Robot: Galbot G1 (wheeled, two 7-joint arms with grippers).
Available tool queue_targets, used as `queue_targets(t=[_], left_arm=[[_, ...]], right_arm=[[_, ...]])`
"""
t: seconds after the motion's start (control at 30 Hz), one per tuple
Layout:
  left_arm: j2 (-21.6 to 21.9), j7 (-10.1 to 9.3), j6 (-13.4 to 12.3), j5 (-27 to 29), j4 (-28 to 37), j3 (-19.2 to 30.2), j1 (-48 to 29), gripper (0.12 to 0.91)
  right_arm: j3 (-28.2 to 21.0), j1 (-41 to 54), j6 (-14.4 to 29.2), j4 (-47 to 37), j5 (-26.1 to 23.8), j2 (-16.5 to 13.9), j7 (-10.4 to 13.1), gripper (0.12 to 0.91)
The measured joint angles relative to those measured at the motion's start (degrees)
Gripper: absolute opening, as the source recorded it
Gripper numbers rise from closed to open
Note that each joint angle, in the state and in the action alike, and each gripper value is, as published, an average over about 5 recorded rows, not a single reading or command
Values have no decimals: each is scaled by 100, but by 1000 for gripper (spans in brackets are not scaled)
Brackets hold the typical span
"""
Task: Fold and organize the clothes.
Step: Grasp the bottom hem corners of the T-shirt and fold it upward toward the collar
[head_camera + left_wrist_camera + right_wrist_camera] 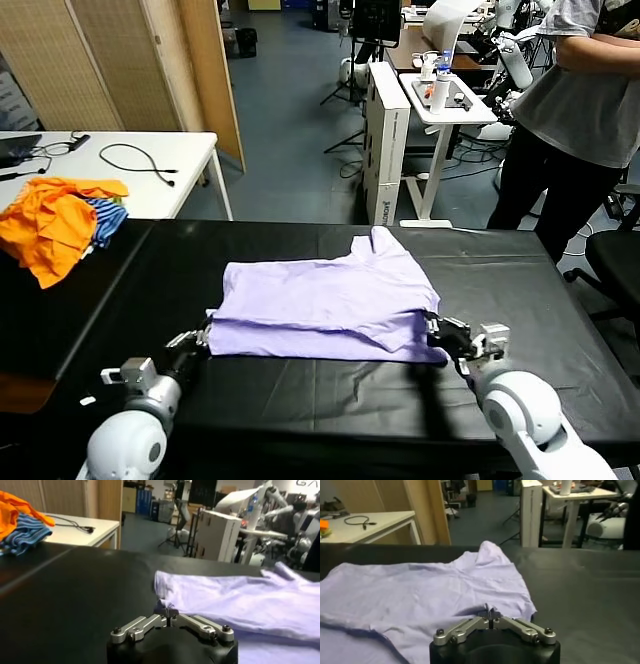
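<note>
The T-shirt's upper layer is pinched in my left gripper, so that gripper should open and take the lower layer's near corner [215, 349] before both grippers pull the T-shirt closer.
The pale lavender T-shirt [325, 300] lies on the black table [300, 390], its near part folded over in a layered band along the front edge. My left gripper [203, 338] is shut on the shirt's near left corner [167, 608]. My right gripper [437, 335] is shut on the shirt's near right corner [489, 611]. Both corners are pinched between closed jaws above the table. The shirt [240, 605] spreads away from the left gripper [169, 617], and the shirt [420, 595] spreads away from the right gripper [491, 618]. No purple print shows.
An orange garment [50, 225] and a blue-and-white striped garment [105, 222] lie at the table's far left. A white table [150, 170] with cables stands behind. A person [570, 120] stands at the far right, next to a chair [615, 265].
</note>
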Motion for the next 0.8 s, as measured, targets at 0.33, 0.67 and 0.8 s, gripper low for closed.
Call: queue_targets(t=[0.33,0.67,0.8], left_arm=[[-2,-18,17,13,305,72,-224,181],[-19,-47,65,9,179,13,-148,767],[-113,-68,83,113,34,-63,-11,893]], right_arm=[[149,-104,-350,188,80,-68,-232,392],[727,-1004,-294,993,-249,-317,-406,892],[951,-1488,-201,1207,-336,-346,-444,906]])
